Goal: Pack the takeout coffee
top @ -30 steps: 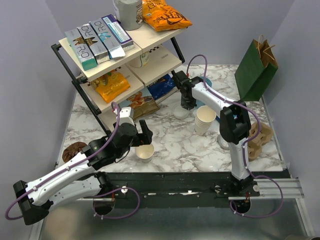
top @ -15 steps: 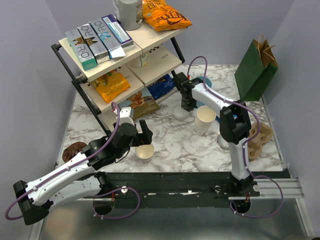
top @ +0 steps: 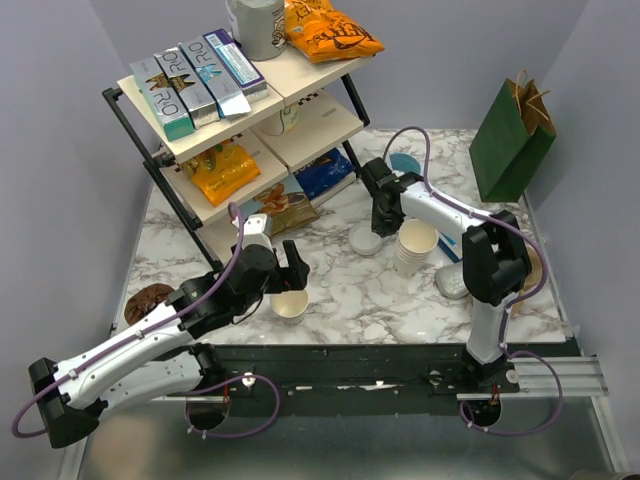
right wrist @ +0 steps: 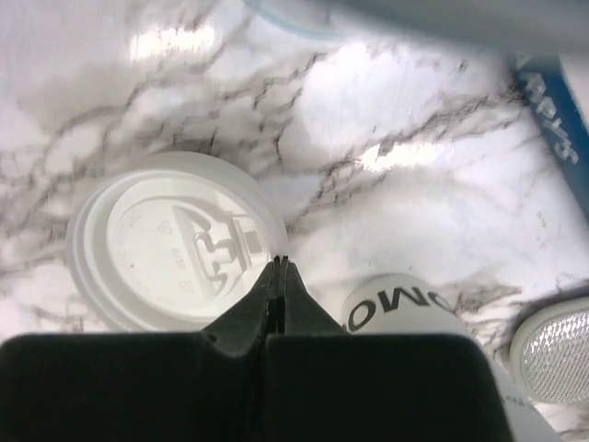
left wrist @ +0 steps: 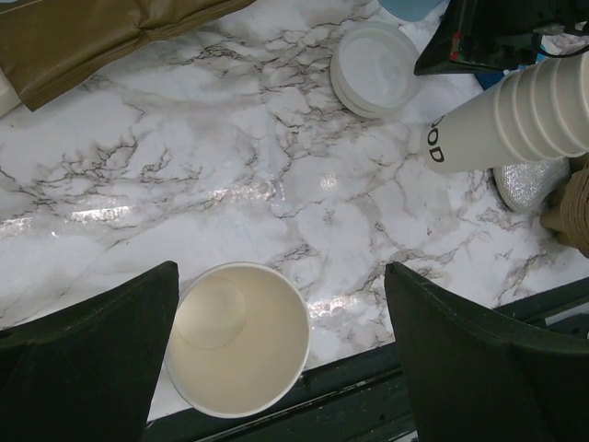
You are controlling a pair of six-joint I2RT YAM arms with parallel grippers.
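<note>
My left gripper takes the top white lid next by its free rim [top: 351, 240] [left wrist: 335, 68], opposite my right gripper's fingers.
A lidded takeout coffee is not in view. A single cream paper cup [top: 290, 303] [left wrist: 239, 341] stands lidless near the table's front edge. My left gripper [top: 283, 272] [left wrist: 281, 276] hangs open just above it, with the cup by the left finger and apart from the right one. A small stack of white lids [top: 365, 240] [left wrist: 373, 60] [right wrist: 175, 244] lies mid-table. My right gripper [top: 381, 222] [right wrist: 279, 261] is shut, its tips pinched on the right rim of the top lid.
An upright stack of lidless cream cups [top: 413, 248] [left wrist: 515, 115] sits just right of the lids. A green paper bag [top: 512, 140] stands back right, a cardboard carrier [top: 525, 275] right. A snack shelf [top: 230, 120] fills the back left, with a light blue cup [top: 403, 163] behind the right arm.
The right gripper has shut on the lid's rim and shifted nearer with its arm; the lids and cup stack sit slightly nearer too. The left arm has barely moved.
</note>
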